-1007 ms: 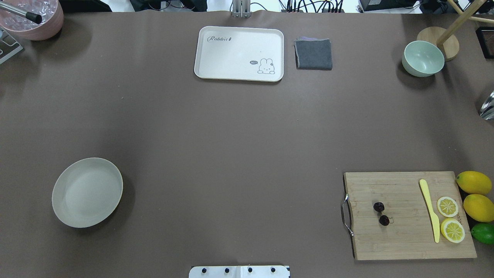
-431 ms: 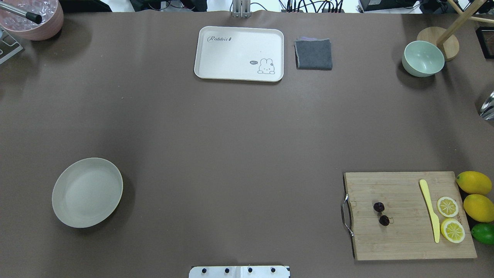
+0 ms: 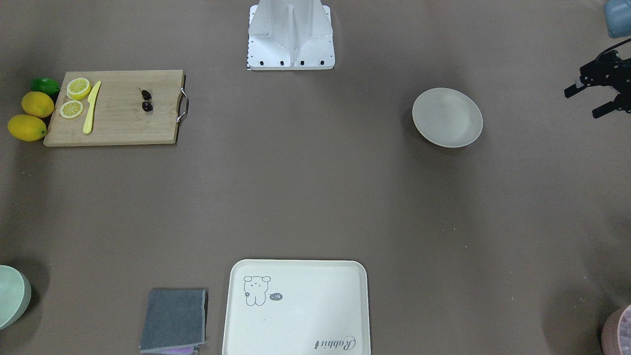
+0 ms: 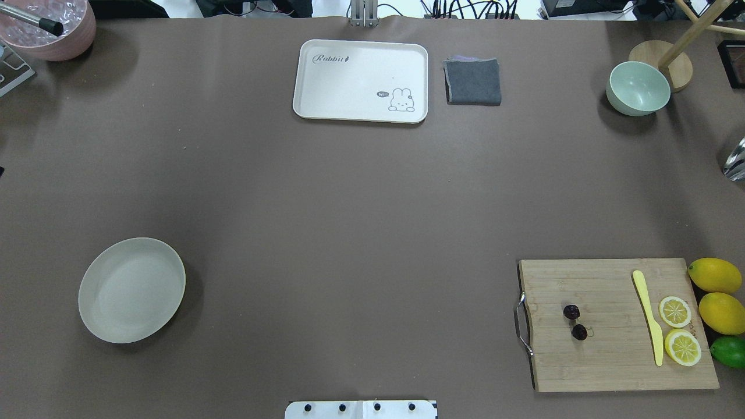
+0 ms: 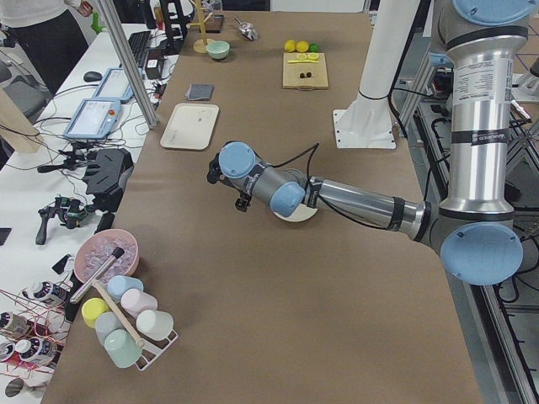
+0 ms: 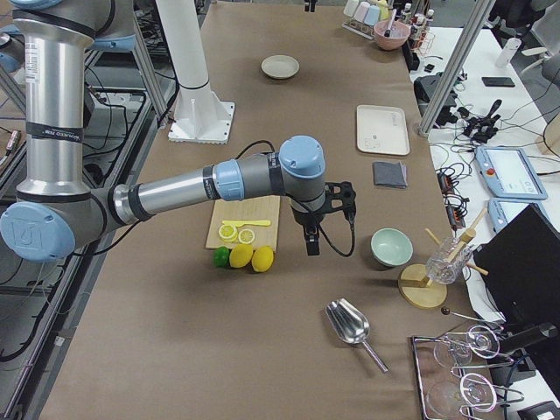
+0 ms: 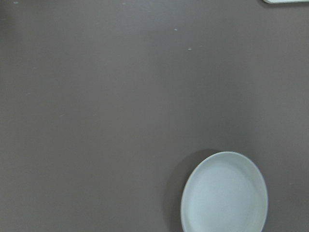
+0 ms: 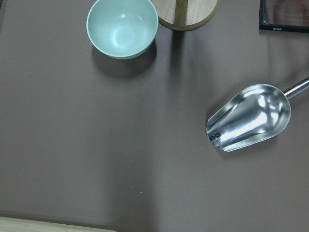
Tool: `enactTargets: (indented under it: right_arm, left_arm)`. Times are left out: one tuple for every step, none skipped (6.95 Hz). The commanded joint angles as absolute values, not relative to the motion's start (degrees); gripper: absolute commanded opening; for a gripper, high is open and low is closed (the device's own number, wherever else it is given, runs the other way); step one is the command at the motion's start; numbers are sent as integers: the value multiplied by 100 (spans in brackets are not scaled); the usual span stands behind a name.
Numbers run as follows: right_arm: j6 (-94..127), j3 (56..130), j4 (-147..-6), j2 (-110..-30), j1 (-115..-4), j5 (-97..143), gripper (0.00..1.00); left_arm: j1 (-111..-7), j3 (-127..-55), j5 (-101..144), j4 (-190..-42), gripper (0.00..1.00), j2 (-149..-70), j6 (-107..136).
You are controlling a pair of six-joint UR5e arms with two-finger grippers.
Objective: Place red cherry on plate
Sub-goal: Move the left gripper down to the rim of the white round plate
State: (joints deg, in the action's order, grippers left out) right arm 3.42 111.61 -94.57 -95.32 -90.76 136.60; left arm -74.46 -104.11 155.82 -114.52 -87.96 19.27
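Observation:
My left gripper grabs the plate's outer rim [image 3: 480,124] [image 7: 182,211] next, on the side that faces away from the cutting board.
The red cherry [image 4: 579,332], a dark maroon pair on a thin stem, lies on the left part of a wooden cutting board [image 4: 617,361] at the near right; it also shows in the front-facing view [image 3: 147,106]. The plate [image 4: 131,290] is a round off-white dish at the near left, with nothing in it. My left gripper [image 3: 586,102] hovers open past the plate's outer side, its wrist view catching the plate [image 7: 224,193] at the bottom. My right gripper [image 6: 319,232] shows only in the right side view, beyond the board; it is open.
On the board lie a yellow knife [image 4: 648,314] and two lemon slices [image 4: 675,311]; two lemons [image 4: 715,275] and a lime [image 4: 728,351] sit beside it. A cream tray [image 4: 361,80], grey cloth [image 4: 472,81] and green bowl [image 4: 638,88] line the far side. A metal scoop [image 8: 248,118] lies far right.
A small dark bit now shows at the overhead view's left edge. The cherry, plate and board have not moved.

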Motion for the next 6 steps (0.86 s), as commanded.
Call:
enactTargets:
  right_arm:
    - [439,11136,-9457,-9527,-9079,13632,99]
    - [439,11127,-9457,-9519,-9070,13632,99]
    - [439,11118,-9457,-9501,-9070,13632,99]
    - [439,11127,-9457,-9492,-9070,13641,99]
    - [439,11127,-9457,-9501,-9070,13641,99]
    - [439,11101,-9457,-9501,-9070,13641,99]
  left_arm:
    - [-6954,-9873,15154,-12844,95,-8859,2705]
    - [-6856,-9452,15057,-13450,94,-8833,2742]
    - [-6725,-9048,14890,-14082,94,-8824,2925]
    - [-6393,-8809,14575,-14785,93,-8798,3362]
    - [-6076,-8641,14355,-15462,93,-8807,3906]
    - [-5786,-8570,14144,-15921,93,-8789,4337]
